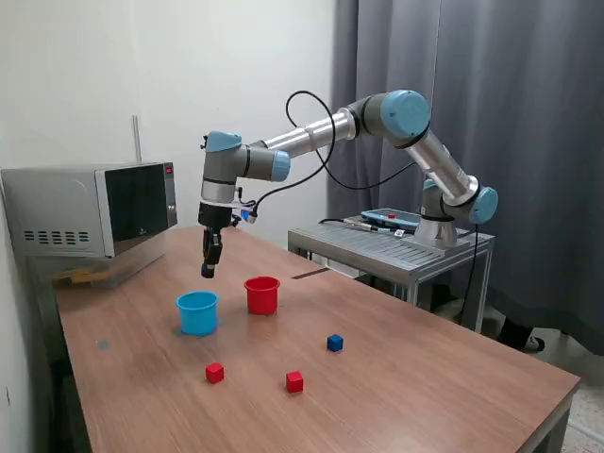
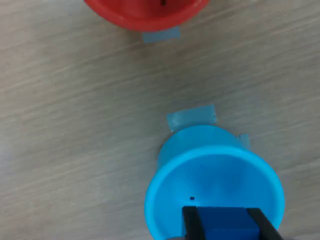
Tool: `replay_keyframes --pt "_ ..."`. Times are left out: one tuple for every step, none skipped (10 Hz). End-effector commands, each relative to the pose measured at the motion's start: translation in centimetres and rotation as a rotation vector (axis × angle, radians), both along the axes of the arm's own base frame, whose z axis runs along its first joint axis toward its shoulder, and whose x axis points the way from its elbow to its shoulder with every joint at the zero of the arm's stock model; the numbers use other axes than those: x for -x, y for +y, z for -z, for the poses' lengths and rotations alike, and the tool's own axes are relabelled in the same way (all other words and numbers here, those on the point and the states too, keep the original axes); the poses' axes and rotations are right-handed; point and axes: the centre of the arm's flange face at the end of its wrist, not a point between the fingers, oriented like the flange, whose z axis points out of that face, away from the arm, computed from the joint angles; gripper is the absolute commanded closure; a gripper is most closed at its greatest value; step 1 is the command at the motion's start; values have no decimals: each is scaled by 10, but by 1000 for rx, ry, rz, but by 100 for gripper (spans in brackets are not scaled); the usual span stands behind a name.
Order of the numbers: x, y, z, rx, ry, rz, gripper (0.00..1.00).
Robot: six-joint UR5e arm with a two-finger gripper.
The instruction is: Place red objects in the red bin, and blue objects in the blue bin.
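Observation:
The dark blue cube, now held over the cup's open mouth, will be let go by my gripper inside the light blue cup (image 1: 199,319) (image 2: 224,193), next to the red cup.
My gripper (image 1: 209,269) hangs above the light blue cup (image 1: 197,312), pointing down. In the wrist view the gripper (image 2: 223,227) is shut on a dark blue cube (image 2: 222,219), held over the open mouth of the light blue cup (image 2: 210,175). The red cup (image 1: 261,294) stands just beside the blue cup, to the exterior view's right; its rim also shows in the wrist view (image 2: 145,15). A second dark blue cube (image 1: 335,343) and two red cubes (image 1: 215,373) (image 1: 294,381) lie on the wooden table nearer the camera.
A microwave (image 1: 90,208) stands at the table's far end on the exterior view's left. A metal stand (image 1: 396,247) carrying the arm's base is behind the table on the right. Blue tape marks (image 2: 191,117) lie on the table by the cups.

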Motion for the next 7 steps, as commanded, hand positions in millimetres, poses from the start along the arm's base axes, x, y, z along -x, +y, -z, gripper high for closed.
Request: replay_keyframes --pt "9 -2 9 -2 -1 -30 100" --pt "11 -3 13 -1 -6 -35 100" --pt "12 -2 17 0 -10 -35 100" --pt "14 -3 22 -1 -15 -51 100" --pt "16 -5 23 -3 -14 -61 100" --pt "16 -5 24 -2 -16 -62 100" --pt "15 -5 25 -2 -19 -75 100"
